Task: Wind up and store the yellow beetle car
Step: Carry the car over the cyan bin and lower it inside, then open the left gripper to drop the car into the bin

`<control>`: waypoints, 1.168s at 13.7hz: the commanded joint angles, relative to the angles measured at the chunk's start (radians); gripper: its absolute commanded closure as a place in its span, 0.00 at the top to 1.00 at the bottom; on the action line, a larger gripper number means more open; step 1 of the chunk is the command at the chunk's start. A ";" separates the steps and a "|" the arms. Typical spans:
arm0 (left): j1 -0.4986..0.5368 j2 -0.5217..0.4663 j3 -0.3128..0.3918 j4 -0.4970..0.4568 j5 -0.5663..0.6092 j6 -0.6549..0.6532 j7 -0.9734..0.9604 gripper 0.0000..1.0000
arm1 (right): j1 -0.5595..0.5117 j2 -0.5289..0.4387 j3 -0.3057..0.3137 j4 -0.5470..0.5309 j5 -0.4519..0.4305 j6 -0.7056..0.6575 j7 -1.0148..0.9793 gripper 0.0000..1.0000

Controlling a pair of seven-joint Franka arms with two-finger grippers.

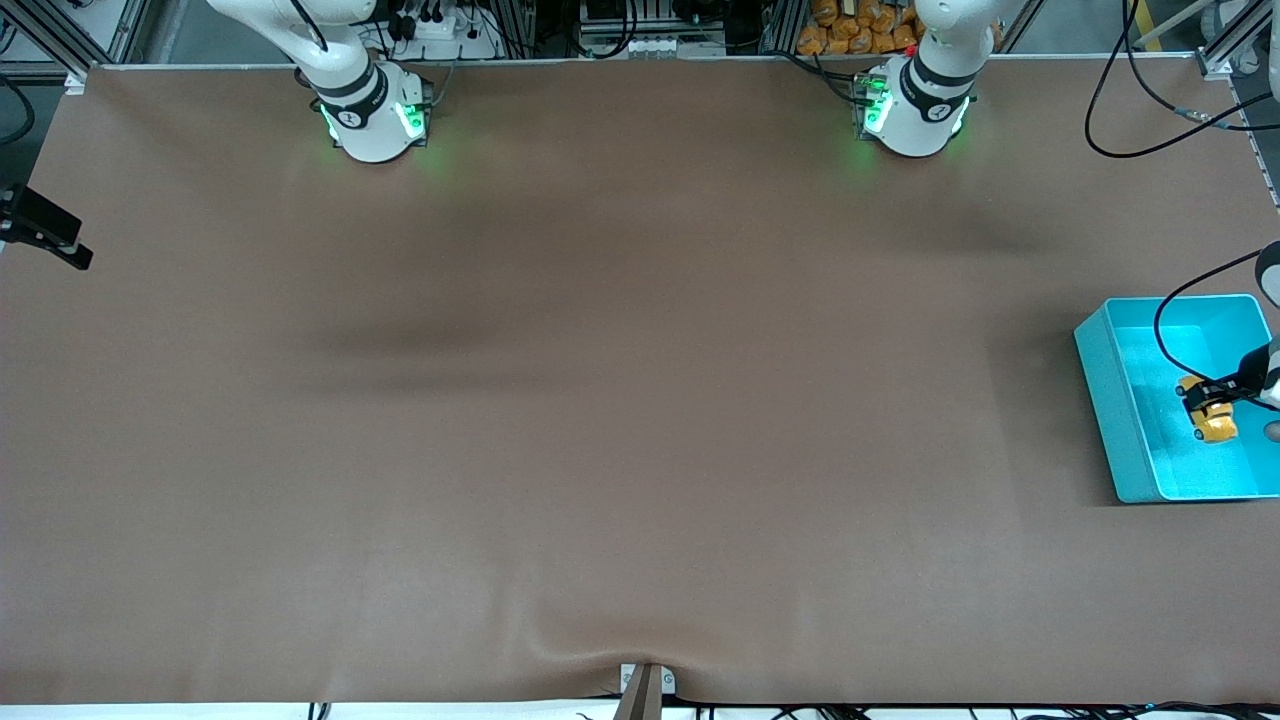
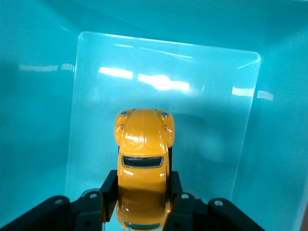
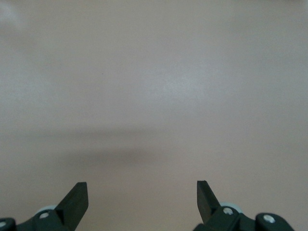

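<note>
The robot's left gripper will release the yellow beetle car on the bin's bottom, around the middle (image 1: 1159, 410) (image 2: 160, 166).
The yellow beetle car (image 1: 1211, 412) is inside the turquoise bin (image 1: 1110, 400) at the left arm's end of the table. My left gripper (image 1: 1205, 392) is down in the bin, shut on the car's sides. In the left wrist view the yellow beetle car (image 2: 143, 163) sits between the black fingers (image 2: 109, 192), wheels toward the bin's floor (image 2: 207, 125). Whether its wheels touch the floor I cannot tell. My right gripper (image 3: 142, 192) is open over bare brown table with nothing between its fingers; its black tip shows at the left edge of the front view.
The turquoise bin's walls (image 2: 38, 120) close in around the left gripper. A black cable (image 1: 1170, 310) loops over the bin. The brown table cover (image 1: 600, 400) stretches wide; a black gripper finger (image 1: 45, 230) juts in at the right arm's end.
</note>
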 commanded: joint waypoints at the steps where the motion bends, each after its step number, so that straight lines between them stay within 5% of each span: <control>1: 0.010 0.026 -0.013 0.009 -0.022 0.027 0.020 0.00 | 0.000 -0.010 0.006 -0.001 -0.014 0.005 -0.008 1.00; 13: 0.008 0.092 -0.011 -0.005 -0.021 0.044 0.018 0.00 | 0.006 0.029 0.006 -0.005 -0.010 0.038 0.007 1.00; 14: 0.008 0.098 -0.011 -0.005 -0.021 0.048 0.018 0.10 | 0.003 0.035 0.006 -0.007 -0.010 0.034 0.009 1.00; 15: 0.008 0.099 -0.011 -0.005 -0.021 0.050 0.018 0.42 | -0.003 0.038 0.003 -0.005 -0.001 0.031 0.006 1.00; 16: 0.008 0.099 -0.011 -0.005 -0.021 0.050 0.018 0.90 | -0.009 0.038 0.000 0.001 0.002 0.016 -0.002 1.00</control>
